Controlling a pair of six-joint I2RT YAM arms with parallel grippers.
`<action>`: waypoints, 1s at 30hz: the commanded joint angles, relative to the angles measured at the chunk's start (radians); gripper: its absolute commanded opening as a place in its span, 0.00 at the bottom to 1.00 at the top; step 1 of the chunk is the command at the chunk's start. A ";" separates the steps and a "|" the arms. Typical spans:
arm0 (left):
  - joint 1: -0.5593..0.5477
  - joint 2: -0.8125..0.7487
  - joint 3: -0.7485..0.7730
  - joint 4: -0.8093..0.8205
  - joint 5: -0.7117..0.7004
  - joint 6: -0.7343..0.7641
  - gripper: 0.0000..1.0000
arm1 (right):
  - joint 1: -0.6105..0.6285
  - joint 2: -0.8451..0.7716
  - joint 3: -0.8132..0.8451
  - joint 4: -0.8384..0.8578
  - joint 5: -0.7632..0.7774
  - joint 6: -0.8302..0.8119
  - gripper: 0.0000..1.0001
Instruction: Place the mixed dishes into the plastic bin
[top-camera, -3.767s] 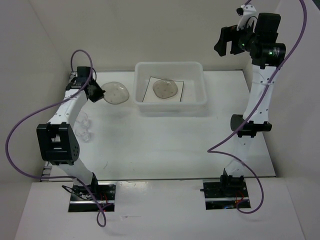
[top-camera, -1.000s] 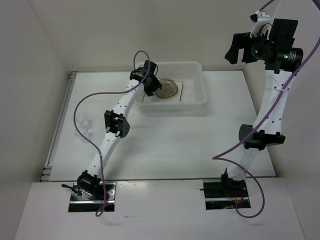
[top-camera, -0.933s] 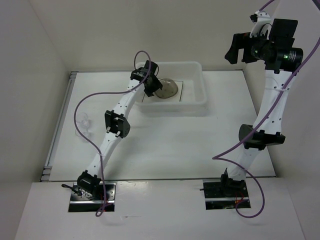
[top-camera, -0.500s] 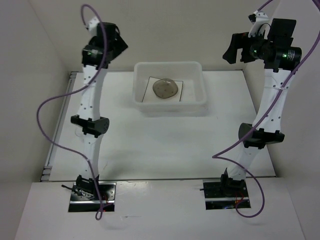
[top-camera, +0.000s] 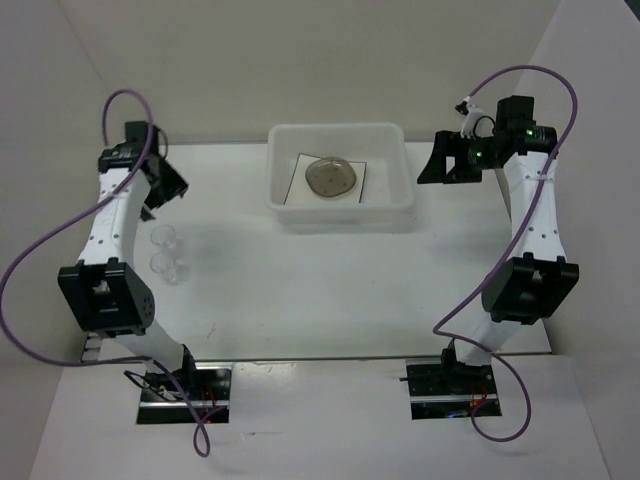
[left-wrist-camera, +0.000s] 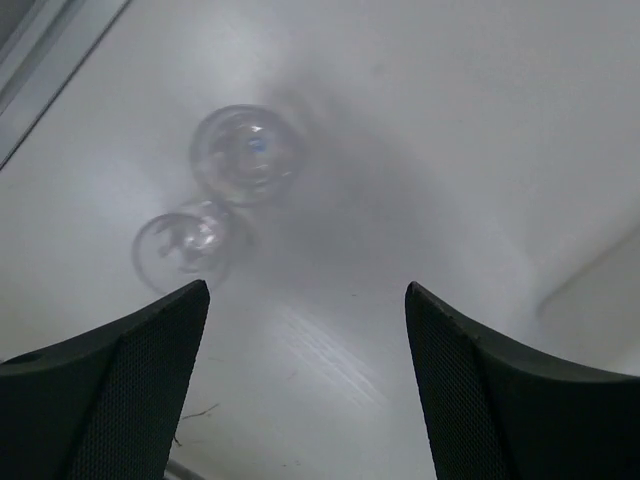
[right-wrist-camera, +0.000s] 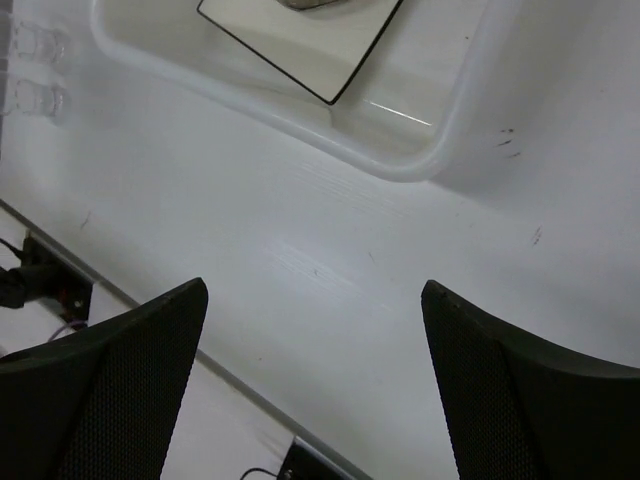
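Observation:
The robot's left gripper will next go to the farther clear glass cup and close on that cup's rim (top-camera: 153, 237) (left-wrist-camera: 198, 162), on the side toward the metal strip.
The plastic bin (top-camera: 342, 216) stands at the back centre. Inside it lies the square white plate (top-camera: 350, 193), and a greyish saucer (top-camera: 331, 177) rests on the plate. Two clear glass cups (top-camera: 163, 238) (top-camera: 168, 267) stand upright on the table at the left. My left gripper (top-camera: 165, 186) hovers open and empty just behind them. Its wrist view shows both cups (left-wrist-camera: 247, 152) (left-wrist-camera: 185, 247) ahead of the open left gripper (left-wrist-camera: 305, 300). My right gripper (top-camera: 433, 168) hangs open and empty beside the bin's right end. Its wrist view shows the bin's corner (right-wrist-camera: 405, 165) and the plate (right-wrist-camera: 300, 45).
White walls close in the table on the left, back and right. A metal strip (top-camera: 112, 265) runs along the left edge. The arm bases (top-camera: 185, 390) (top-camera: 450, 385) sit at the near edge. The two cups also show faintly in the right wrist view (right-wrist-camera: 30, 70).
My left arm let go of the saucer in the bin, rose, then swung left and down behind the cups with its jaws wider. My right arm came down from high up to beside the bin.

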 joint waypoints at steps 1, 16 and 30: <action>0.170 -0.193 -0.189 0.175 0.157 0.011 0.86 | 0.007 -0.140 -0.094 0.155 -0.063 0.036 0.92; 0.304 -0.093 -0.530 0.454 0.336 0.145 0.83 | 0.007 -0.226 -0.246 0.210 -0.060 0.014 0.92; 0.377 -0.099 -0.528 0.406 0.248 0.145 0.70 | -0.002 -0.257 -0.298 0.210 -0.051 0.005 0.92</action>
